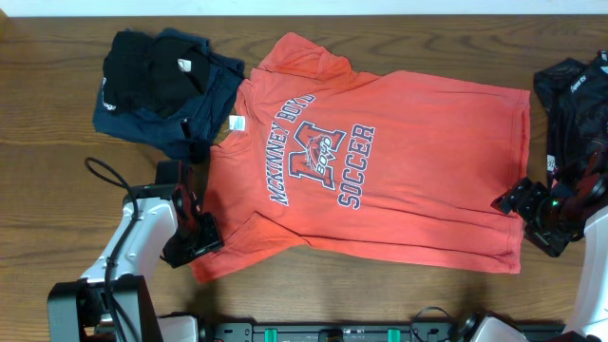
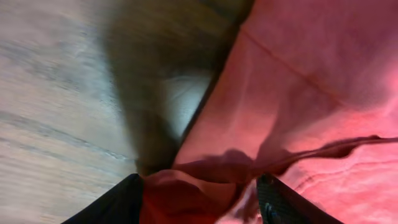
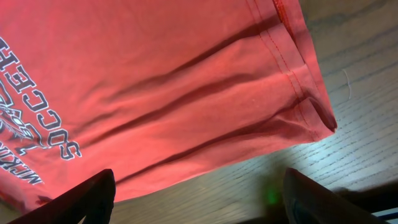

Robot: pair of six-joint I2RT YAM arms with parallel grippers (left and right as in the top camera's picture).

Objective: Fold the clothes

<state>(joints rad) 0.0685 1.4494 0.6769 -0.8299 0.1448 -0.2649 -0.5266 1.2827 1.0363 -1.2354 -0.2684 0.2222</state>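
The left gripper's fingers are open over a loose bunched fold while the sleeve sticks out, so the robot should take the sleeve's near corner (image 1: 203, 274) and draw it in.
The clothes' main piece, an orange-red T-shirt (image 1: 418, 152) with navy-and-white lettering, lies spread flat across the middle of the table, collar to the left. My left gripper (image 1: 201, 233) sits at its near-left sleeve. In the left wrist view its jaws (image 2: 199, 186) stand apart, with a bunched fold of the red fabric (image 2: 298, 74) lying loose between them. My right gripper (image 1: 525, 204) is at the shirt's right hem corner. It is open (image 3: 198, 186) over bare wood, and the hem (image 3: 155, 74) lies just ahead of the fingers without touching them.
A heap of navy and black garments (image 1: 157, 85) lies at the back left, touching the shirt's collar side. Another dark garment (image 1: 570, 95) is piled at the right edge. A black cable (image 1: 100, 171) attached to the left arm loops above the wooden table (image 1: 57, 190).
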